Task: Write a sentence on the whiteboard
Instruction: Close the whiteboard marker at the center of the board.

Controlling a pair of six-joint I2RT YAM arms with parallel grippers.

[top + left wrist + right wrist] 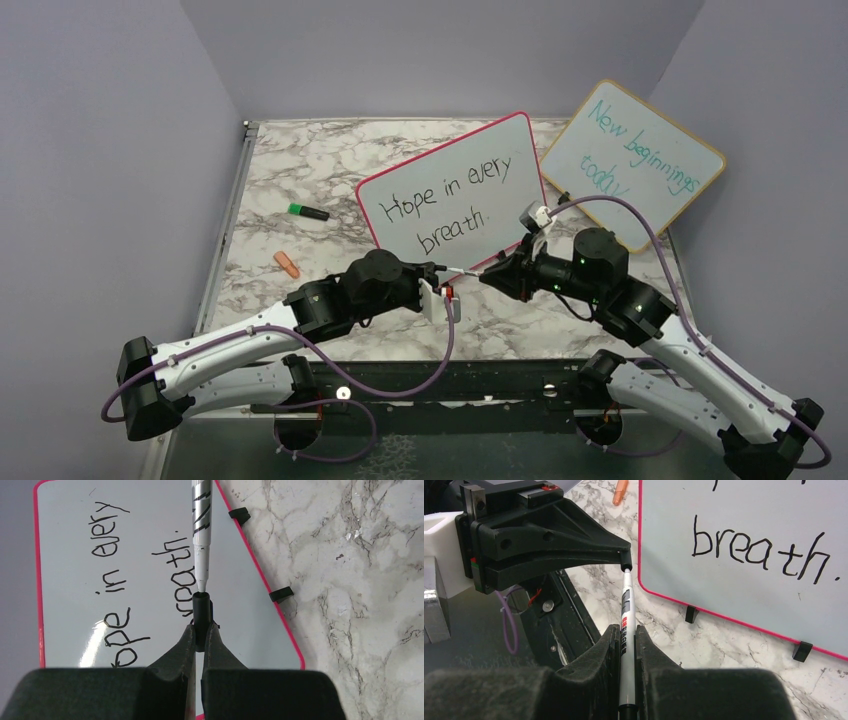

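Note:
My right gripper has the marker. It will let go of it on the marble table (537,286) next to the whiteboard foot nearest the yellow-framed board.
The pink-framed whiteboard (450,190) leans upright at mid-table and bears the black sentence (440,205) "Hope in every breath." in two lines. In front of it the two arms meet. My right gripper (626,632) is shut on the white barrel of a marker (626,605). My left gripper (201,630) is shut on the black marker cap (201,612). The marker (202,535) lies in line with the cap, its tip at the cap's mouth. The whiteboard (75,540) and the marble table share the background of the left wrist view. "breath." (759,550) shows in the right wrist view.
A yellow-framed board with teal writing (632,160) leans at the back right. A green marker (308,212) and a small orange piece (287,264) lie on the marble table left of the whiteboard. Small black feet (691,614) prop the whiteboard's lower edge.

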